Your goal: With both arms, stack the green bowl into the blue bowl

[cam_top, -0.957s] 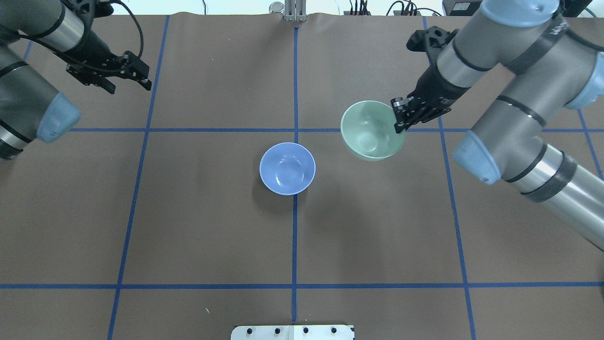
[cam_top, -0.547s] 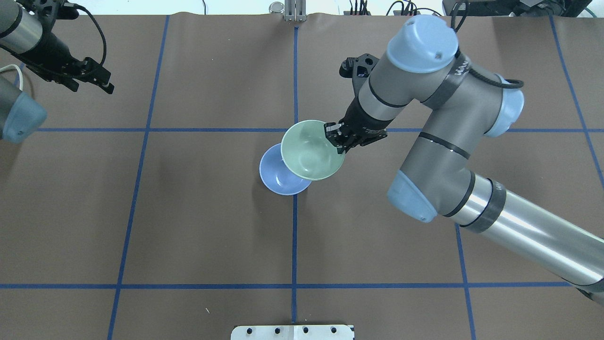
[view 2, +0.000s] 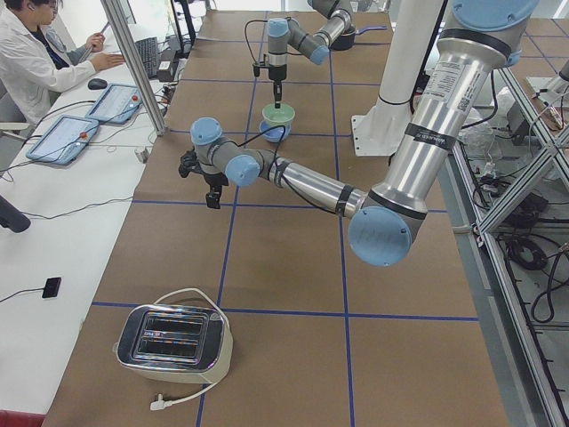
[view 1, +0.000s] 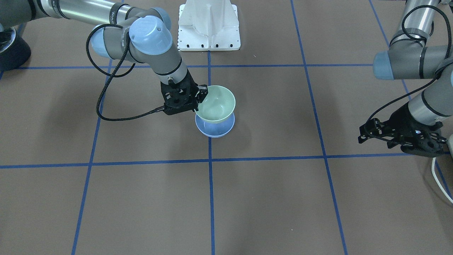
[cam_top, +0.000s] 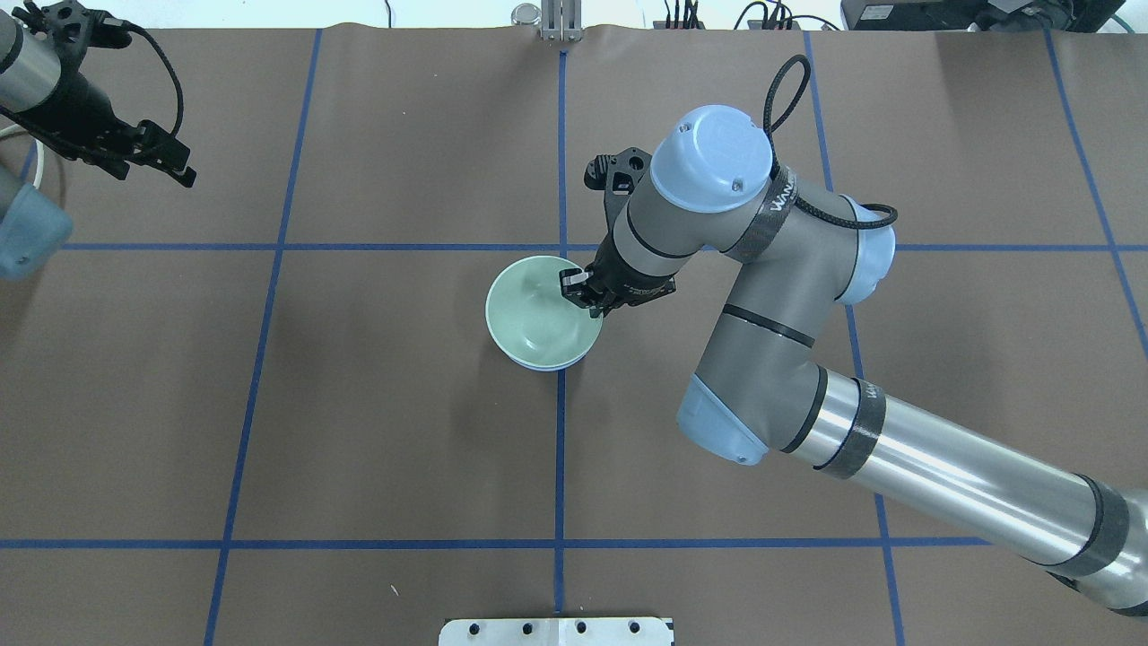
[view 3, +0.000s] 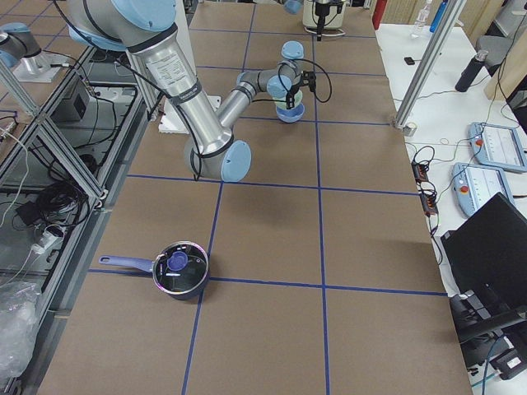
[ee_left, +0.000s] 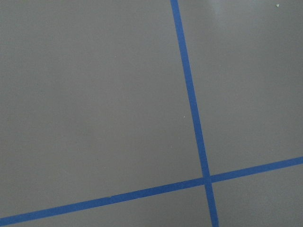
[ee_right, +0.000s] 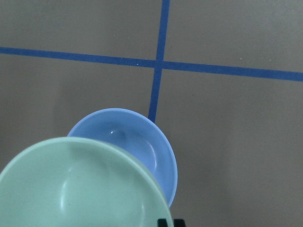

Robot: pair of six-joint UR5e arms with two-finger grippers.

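Observation:
I will use my right gripper to release the green bowl nested inside the blue bowl (view 1: 215,118) (ee_right: 121,163) that sits over the blue tape line.
My right gripper (cam_top: 581,292) is shut on the right rim of the pale green bowl (cam_top: 536,309) and holds it upright directly over the blue bowl (cam_top: 549,366), which rests on the table. Only a sliver of the blue rim shows from overhead. In the front view the green bowl (view 1: 216,102) sits low over the blue bowl (view 1: 216,131); I cannot tell whether they touch. The right wrist view shows the green bowl (ee_right: 80,189) above the blue bowl (ee_right: 142,142). My left gripper (cam_top: 157,172) is open and empty, far off at the table's left back.
Blue tape lines grid the brown table (cam_top: 359,431). The white base post (view 1: 208,24) stands behind the bowls. A toaster (view 2: 173,338) sits at the left end, and a dark pot (view 3: 177,271) at the right end. An operator (view 2: 36,53) sits beside the table.
My right arm has carried the green bowl leftward, from right of centre to over the blue bowl, and lowered it. My left arm has drawn back farther to the left.

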